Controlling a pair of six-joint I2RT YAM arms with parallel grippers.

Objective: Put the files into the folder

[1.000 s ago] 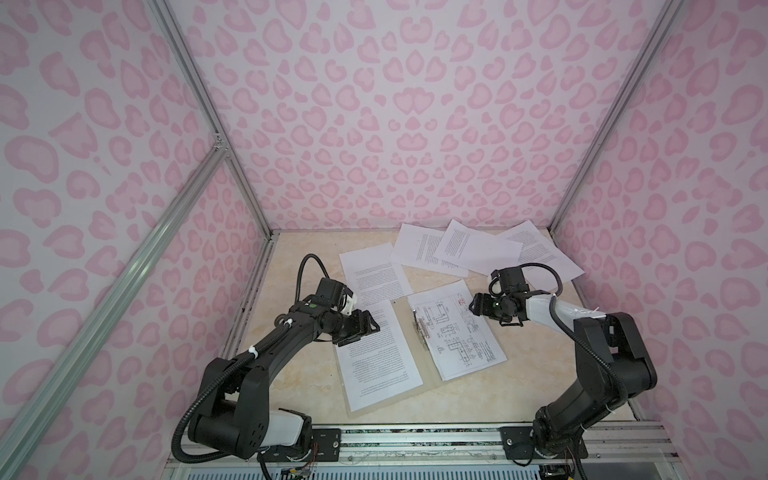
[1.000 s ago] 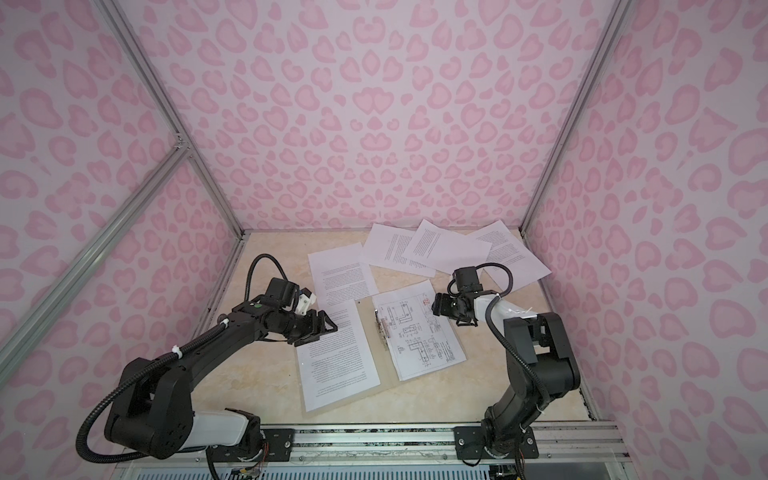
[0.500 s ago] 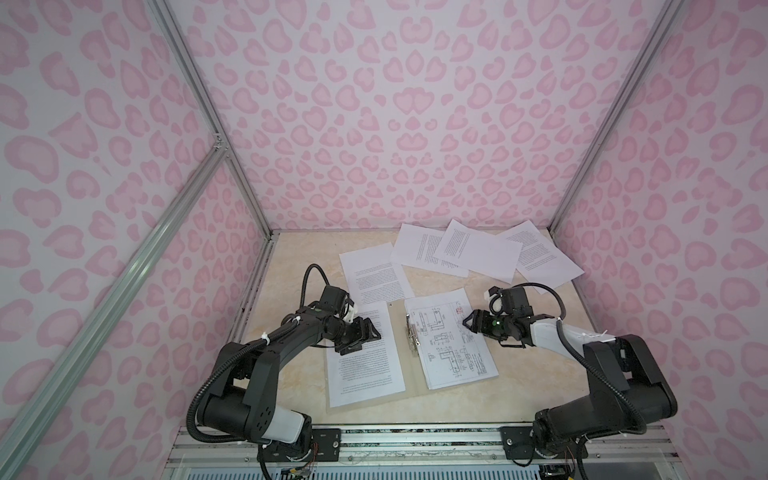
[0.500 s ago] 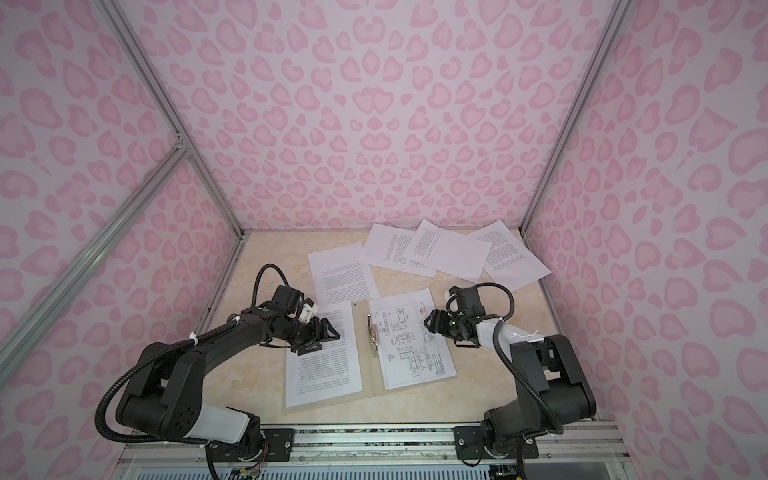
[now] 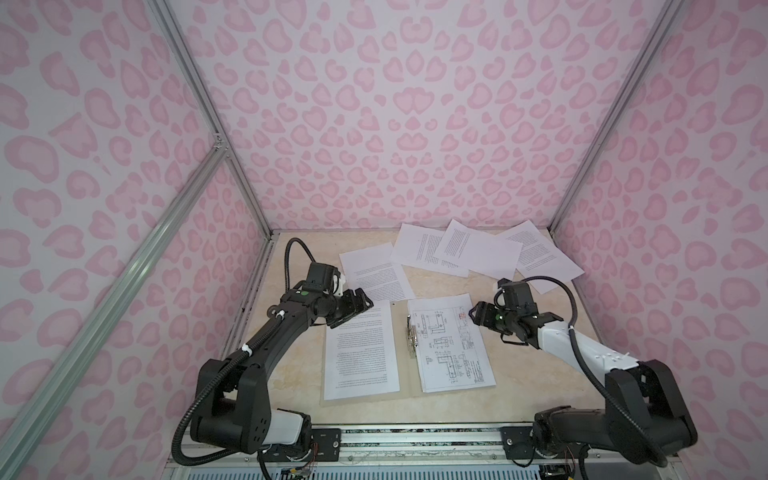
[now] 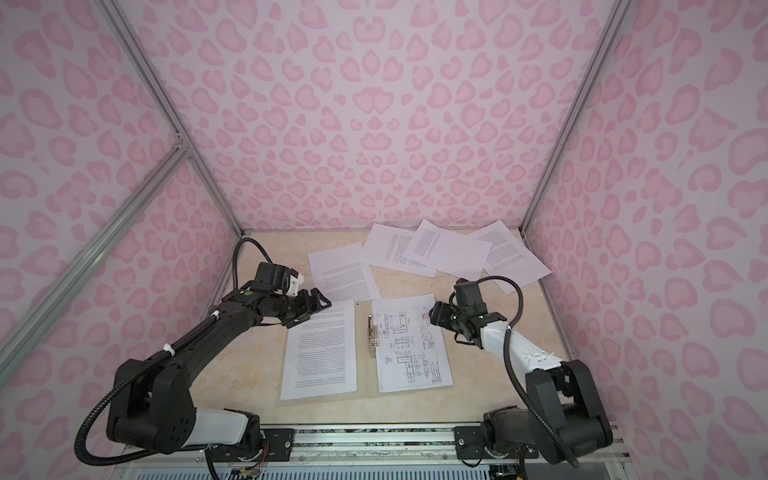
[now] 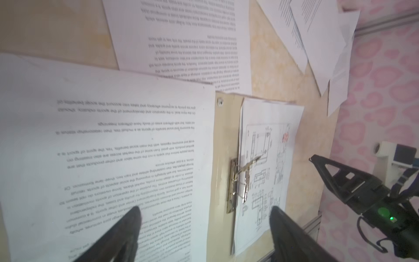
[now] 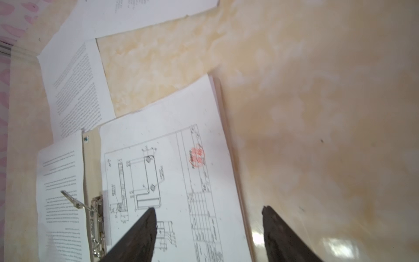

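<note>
Next, my left gripper closes on the outer side edge (image 5: 343, 265) of the loose file just behind the folder, near the file's far corner.
The beige folder (image 5: 400, 357) lies open on the table in both top views, its metal clip (image 5: 412, 340) along the spine. A text sheet (image 5: 361, 353) covers its left half and a sheet of line drawings (image 5: 453, 345) its right half. Several more sheets (image 5: 478, 249) lie loose at the back, one (image 5: 374, 274) just behind the folder. My left gripper (image 5: 360, 302) hangs open over the text sheet's far corner, holding nothing. My right gripper (image 5: 473, 313) is open at the drawing sheet's far right corner; in the right wrist view its fingers (image 8: 145, 229) straddle the folder's (image 8: 91, 158) right edge.
Pink patterned walls close in the table on three sides, with aluminium posts (image 5: 249, 199) at the corners. The arm bases sit on a metal rail (image 5: 415, 436) along the front edge. Bare marble table (image 5: 540, 374) shows to the right of the folder.
The folder with its two sheets has turned straighter. Both grippers have risen away from it. The left gripper's jaws have opened wider.
</note>
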